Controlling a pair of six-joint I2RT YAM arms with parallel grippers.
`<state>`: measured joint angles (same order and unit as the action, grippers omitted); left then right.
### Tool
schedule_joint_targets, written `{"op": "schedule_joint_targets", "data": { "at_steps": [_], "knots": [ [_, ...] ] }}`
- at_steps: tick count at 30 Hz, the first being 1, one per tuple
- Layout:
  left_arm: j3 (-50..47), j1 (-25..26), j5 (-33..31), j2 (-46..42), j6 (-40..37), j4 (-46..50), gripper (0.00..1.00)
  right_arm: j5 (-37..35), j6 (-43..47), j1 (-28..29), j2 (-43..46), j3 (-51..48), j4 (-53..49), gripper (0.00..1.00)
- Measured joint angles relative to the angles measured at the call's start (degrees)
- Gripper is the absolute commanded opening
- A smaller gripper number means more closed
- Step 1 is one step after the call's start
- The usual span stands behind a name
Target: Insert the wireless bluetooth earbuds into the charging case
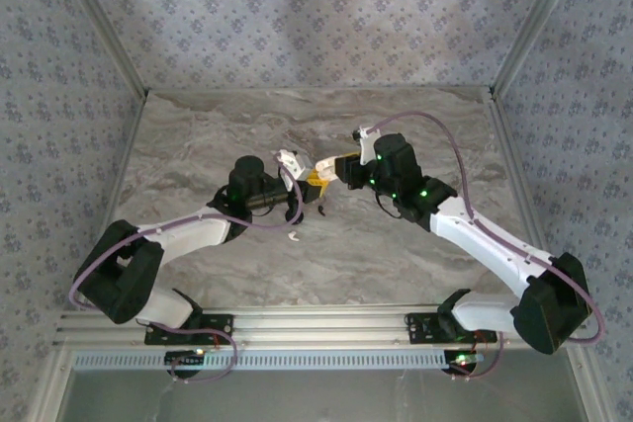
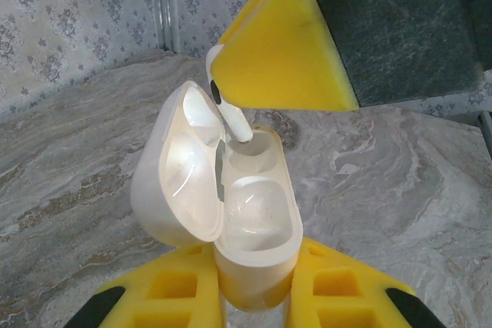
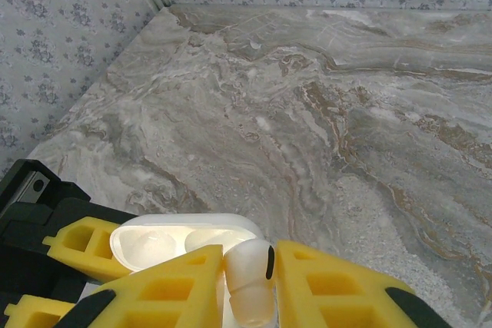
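My right gripper is on an earbud whose stem sits shallow and slanted in the far socket, so it should open, back away and grasp the earbud's top (image 3: pixel 250 257) from a different angle.
A white charging case (image 2: pixel 257 224) stands upright with its lid (image 2: pixel 181 167) swung open to the left. My left gripper (image 2: pixel 257 278) is shut on the case's lower body. My right gripper (image 3: pixel 250 286) is shut on a white earbud (image 3: pixel 250 266). In the left wrist view this earbud (image 2: pixel 229 113) hangs under a yellow right finger (image 2: pixel 284 51), its stem dipping into the case's far socket. The near socket is empty. From above, both grippers (image 1: pixel 297 177) (image 1: pixel 334 171) meet at the table's middle. A second white earbud (image 1: pixel 294 236) lies loose on the marble just in front of them.
A small dark piece (image 1: pixel 319 211) lies on the marble table (image 1: pixel 425 135) near the loose earbud. Patterned walls close the table on the left, back and right. An aluminium rail (image 1: pixel 316 328) runs along the near edge by the arm bases.
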<state>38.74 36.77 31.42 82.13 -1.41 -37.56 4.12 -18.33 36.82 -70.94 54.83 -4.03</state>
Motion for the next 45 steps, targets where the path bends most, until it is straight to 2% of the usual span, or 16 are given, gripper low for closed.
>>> {"op": "schedule_joint_targets", "data": {
  "at_steps": [19,26,35,40,45],
  "knots": [
    [0.0,0.0,-1.1,-0.8,0.9,-1.7,0.08,0.0,0.9,-0.1,0.0,0.0,-0.4,0.26],
    [0.2,0.0,-1.0,-0.8,0.9,-1.7,0.08,1.1,0.8,-0.1,0.0,0.0,-0.4,0.37],
    [0.2,0.0,-1.1,-0.8,0.8,-1.6,0.08,4.6,0.4,-1.1,0.8,0.0,-0.5,0.62],
    [0.2,0.0,-1.1,-0.8,0.8,-1.3,0.08,7.8,-1.1,-2.8,2.1,1.0,-0.9,0.66],
    [0.2,0.0,-1.1,-0.8,0.8,-1.2,0.09,11.8,-3.5,-5.0,3.5,2.3,-1.8,0.67]
  ]
}}
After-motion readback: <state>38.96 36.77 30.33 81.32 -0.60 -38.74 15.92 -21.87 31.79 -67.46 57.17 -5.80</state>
